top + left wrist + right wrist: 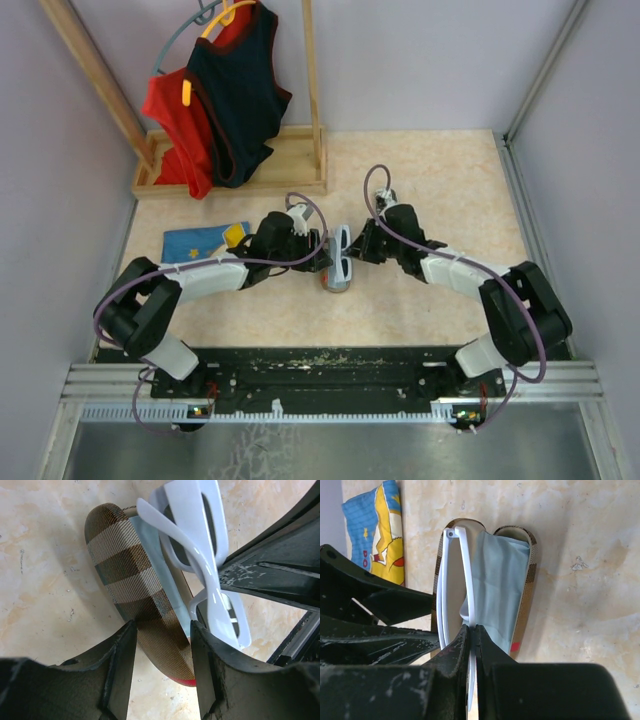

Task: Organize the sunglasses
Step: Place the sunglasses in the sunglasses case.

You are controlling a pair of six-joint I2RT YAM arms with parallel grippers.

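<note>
The white-grey sunglasses, now hanging over the open plaid case, will go down from my right gripper onto the light-blue cloth inside the open plaid case [338,263] [479,605].
The white-grey sunglasses [343,250] hang folded over an open plaid case [335,280] at the table's middle. My right gripper [358,245] is shut on one thin white arm of them [467,580], just above the case's inside. A light-blue cloth [500,580] lies in the case [530,570]. My left gripper [162,630] straddles the plaid case [125,565], with both fingers against its lid. The white frame [200,545] is just right of it. The dark brown sunglasses are out of view.
A blue-and-yellow printed case [205,240] lies behind the left arm and shows in the right wrist view [375,525]. A wooden rack [290,150] with a red and a dark top [230,90] stands at the back left. Walls close both sides.
</note>
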